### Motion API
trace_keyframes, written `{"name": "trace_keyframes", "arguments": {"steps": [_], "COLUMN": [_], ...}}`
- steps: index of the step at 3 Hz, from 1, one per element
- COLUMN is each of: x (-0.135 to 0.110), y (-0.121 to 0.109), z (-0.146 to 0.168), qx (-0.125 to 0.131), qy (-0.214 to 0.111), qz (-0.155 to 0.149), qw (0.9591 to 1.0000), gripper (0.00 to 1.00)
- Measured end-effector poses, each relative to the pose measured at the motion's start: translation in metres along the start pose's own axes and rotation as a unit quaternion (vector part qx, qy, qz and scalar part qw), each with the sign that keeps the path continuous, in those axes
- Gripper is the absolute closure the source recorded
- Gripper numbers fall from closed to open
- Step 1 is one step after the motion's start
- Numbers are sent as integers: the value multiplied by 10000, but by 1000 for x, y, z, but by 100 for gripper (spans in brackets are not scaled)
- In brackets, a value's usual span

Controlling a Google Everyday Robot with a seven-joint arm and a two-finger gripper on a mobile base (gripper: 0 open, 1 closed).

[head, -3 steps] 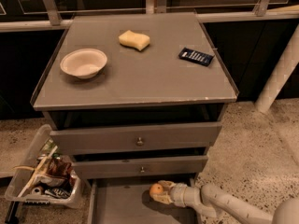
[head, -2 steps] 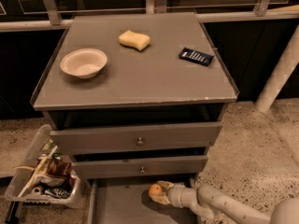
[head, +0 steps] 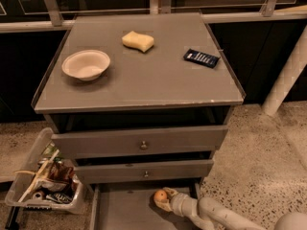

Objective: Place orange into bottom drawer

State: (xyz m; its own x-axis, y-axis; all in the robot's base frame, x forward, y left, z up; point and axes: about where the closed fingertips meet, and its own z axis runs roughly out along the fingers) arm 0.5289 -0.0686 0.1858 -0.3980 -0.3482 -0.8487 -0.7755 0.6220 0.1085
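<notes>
Next, my gripper releases the orange on the bottom drawer's grey bottom [head: 160, 200], near the back under the closed drawer.
The orange [head: 159, 195] is small, round and glossy. It sits between the fingers of my gripper [head: 163, 199], low over the floor of the bottom drawer [head: 122, 210]. That drawer is pulled out below the two upper drawers, a wide shallow grey tray. My white arm [head: 211, 212] reaches in from the lower right, and the gripper is shut on the orange near the drawer's right back part. I cannot tell whether the orange touches the drawer floor.
On the cabinet top [head: 144, 85] stand a white bowl [head: 86, 64], a pale yellow sponge [head: 138, 40] and a dark blue packet [head: 201, 58]. A clear bin of snacks [head: 43, 186] sits on the floor at the left. A white post [head: 288, 75] rises at the right.
The gripper with the orange has shifted slightly and stays low in the bottom drawer. Nothing else has moved.
</notes>
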Motion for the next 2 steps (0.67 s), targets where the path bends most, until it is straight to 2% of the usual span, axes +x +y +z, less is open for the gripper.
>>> {"name": "trace_keyframes", "arguments": {"steps": [1,2], "x": [17,25], "y": [-5,-2], "z": [7,12], "qx": [20,-184], "qy": [99,166], "qz": [-102,-272], "qw": [9999,9993], "gripper": [100,100]}}
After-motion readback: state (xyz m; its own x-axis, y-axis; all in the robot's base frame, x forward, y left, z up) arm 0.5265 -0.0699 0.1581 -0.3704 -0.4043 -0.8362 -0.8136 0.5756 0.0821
